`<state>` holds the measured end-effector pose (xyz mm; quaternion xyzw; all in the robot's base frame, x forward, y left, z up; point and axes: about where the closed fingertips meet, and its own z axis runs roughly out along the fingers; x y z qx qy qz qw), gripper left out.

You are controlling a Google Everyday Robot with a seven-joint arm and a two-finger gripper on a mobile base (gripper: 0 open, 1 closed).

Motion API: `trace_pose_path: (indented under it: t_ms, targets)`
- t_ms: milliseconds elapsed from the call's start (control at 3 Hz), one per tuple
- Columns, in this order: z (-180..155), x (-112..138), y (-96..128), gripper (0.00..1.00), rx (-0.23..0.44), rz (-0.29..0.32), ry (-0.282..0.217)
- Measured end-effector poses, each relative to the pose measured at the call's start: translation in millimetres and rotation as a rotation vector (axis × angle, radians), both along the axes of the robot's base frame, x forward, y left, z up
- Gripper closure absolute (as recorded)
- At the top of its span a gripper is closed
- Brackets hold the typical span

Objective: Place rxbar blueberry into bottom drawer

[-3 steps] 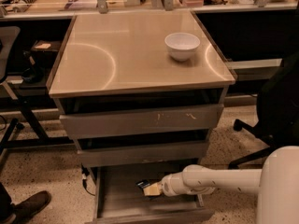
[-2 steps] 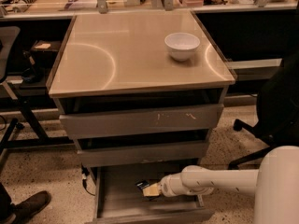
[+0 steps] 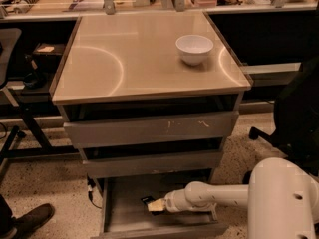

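Next, I set the rxbar blueberry, now held low over the drawer floor, near the middle of the bottom drawer's grey bottom [image 3: 148,202].
The bottom drawer [image 3: 124,218] of the grey cabinet is pulled open, with a plain grey inside. My gripper [image 3: 155,205] reaches into it from the right on a white arm [image 3: 219,195], low over the drawer floor. It is shut on the rxbar blueberry [image 3: 146,200], a small dark bar that sticks out to the left of the tip. I cannot tell whether the bar touches the drawer floor.
A white bowl [image 3: 194,48] stands on the beige cabinet top [image 3: 124,59]. The two upper drawers [image 3: 149,128] stand slightly open above my arm. My white upper arm [image 3: 284,203] is at the lower right. A black chair [image 3: 299,123] is to the right, a shoe [image 3: 30,218] at the lower left.
The gripper and the bar have shifted very slightly down and left inside the bottom drawer; apart from my arm, nothing else has moved.
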<state>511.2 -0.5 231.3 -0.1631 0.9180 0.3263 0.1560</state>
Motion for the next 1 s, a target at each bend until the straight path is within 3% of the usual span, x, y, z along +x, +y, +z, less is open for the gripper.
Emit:
trace_pose_path:
  t_ms: [1000]
  targets:
    - [-81, 13, 20, 1.00, -0.001, -0.006, 0.073]
